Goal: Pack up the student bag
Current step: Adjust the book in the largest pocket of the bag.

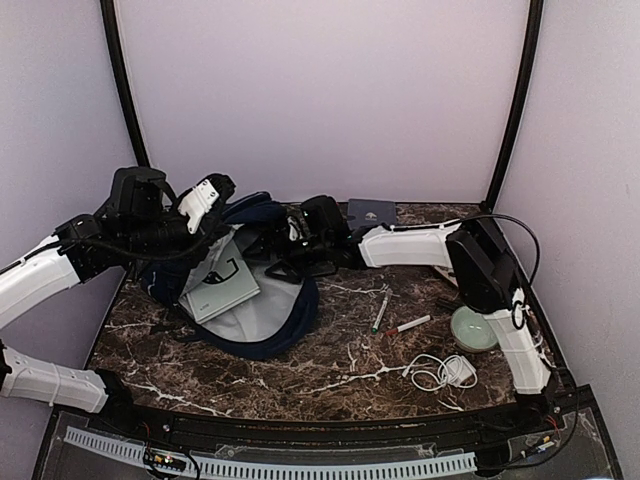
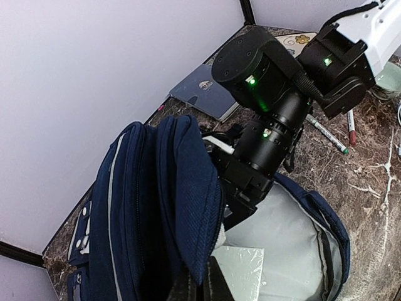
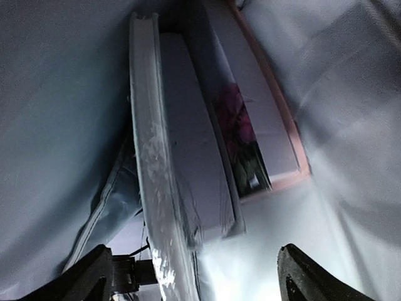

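Next, my left gripper releases the top flap, laid over the student bag's opening [image 1: 228, 258].
The student bag [image 1: 262, 315], navy with light grey lining, lies open at the left middle of the table. My left gripper [image 1: 207, 203] is shut on the bag's upper flap [image 2: 182, 188] and holds it raised; its fingertips [image 2: 216, 282] pinch the flap's edge. My right gripper [image 3: 200, 282] is open and empty inside the bag, its wrist [image 2: 266, 135] reaching through the opening. Before it stand a plastic-wrapped book [image 3: 156, 182] and a book with a pink flowered cover [image 3: 250, 125] against the lining. A pale green book [image 1: 225, 287] lies in the bag's mouth.
A dark grey notebook [image 1: 371, 212] lies at the back wall. Two pens [image 1: 381, 312] [image 1: 408, 325], a white cable with charger [image 1: 442, 372] and a pale green round dish [image 1: 472, 328] lie on the marble table to the right of the bag.
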`<state>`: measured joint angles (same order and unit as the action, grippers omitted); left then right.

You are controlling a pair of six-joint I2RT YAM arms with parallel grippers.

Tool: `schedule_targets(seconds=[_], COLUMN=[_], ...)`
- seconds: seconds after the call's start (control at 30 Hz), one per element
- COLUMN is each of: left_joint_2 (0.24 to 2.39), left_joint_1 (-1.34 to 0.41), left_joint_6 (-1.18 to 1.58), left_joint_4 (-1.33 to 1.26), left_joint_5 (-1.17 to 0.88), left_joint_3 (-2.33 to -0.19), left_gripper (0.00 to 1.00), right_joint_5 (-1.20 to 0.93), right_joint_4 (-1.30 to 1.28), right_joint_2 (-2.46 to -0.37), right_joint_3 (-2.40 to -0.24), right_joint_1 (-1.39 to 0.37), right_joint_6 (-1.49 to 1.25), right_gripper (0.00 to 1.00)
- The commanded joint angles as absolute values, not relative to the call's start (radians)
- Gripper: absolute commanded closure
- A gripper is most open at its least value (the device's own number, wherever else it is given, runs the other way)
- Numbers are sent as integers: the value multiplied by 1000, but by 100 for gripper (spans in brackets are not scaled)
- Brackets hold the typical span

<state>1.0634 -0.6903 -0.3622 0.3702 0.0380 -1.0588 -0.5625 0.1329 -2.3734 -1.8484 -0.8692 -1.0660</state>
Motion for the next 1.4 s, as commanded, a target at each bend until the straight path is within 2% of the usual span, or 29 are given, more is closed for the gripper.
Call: schedule_targets(seconds=[0.0, 0.1, 0.27, 0.3, 0.37, 0.5, 0.57, 0.77, 1.17, 1.27, 1.37], left_joint_2=[1012, 1016, 1037, 1042, 1049, 1054, 1054, 1058, 1048, 1057, 1092], left_joint_1=[-703, -703, -703, -703, -703, -705, -704, -704, -706, -705, -704], left_joint_6=[-346, -348, -358, -358, -351, -342, -345, -345, -350, -345, -342], left_joint_4=[196, 177, 174, 173, 165, 162, 170, 184, 211, 237, 260], left_joint_5=[17, 17, 50, 55, 53, 31, 22, 7, -5, 51, 124], left_joint_3=[-1062, -1062, -1070, -1072, -1079, -1086, -1088, -1089, -1063, -1056, -1041], left_gripper=[100, 100, 100, 100, 100, 100, 100, 100, 100, 100, 100], right_joint_5=[-459, -408, -397, -422, -468, -507, -514, -517, -383, -410, -431], right_joint_4=[38, 45, 108, 144, 190, 279, 317, 328, 205, 202, 205], right_joint_2=[-2162, -2066, -2007, -2021, -2061, -2127, -2152, -2279, -2516, -2486, -2376], right_joint_3=[-1731, -1608, -1465, -1455, -1458, -1454, -1460, -1596, -2053, -2032, -1900], right_joint_1=[-875, -894, -955, -967, -987, -997, -998, -1001, -953, -939, -937], right_joint_6=[-899, -876, -925, -954, -1000, -1061, -1088, -1114, -1127, -1120, -1075], right_gripper=[7, 5, 19, 25, 41, 78, 88, 91, 93, 90, 85])
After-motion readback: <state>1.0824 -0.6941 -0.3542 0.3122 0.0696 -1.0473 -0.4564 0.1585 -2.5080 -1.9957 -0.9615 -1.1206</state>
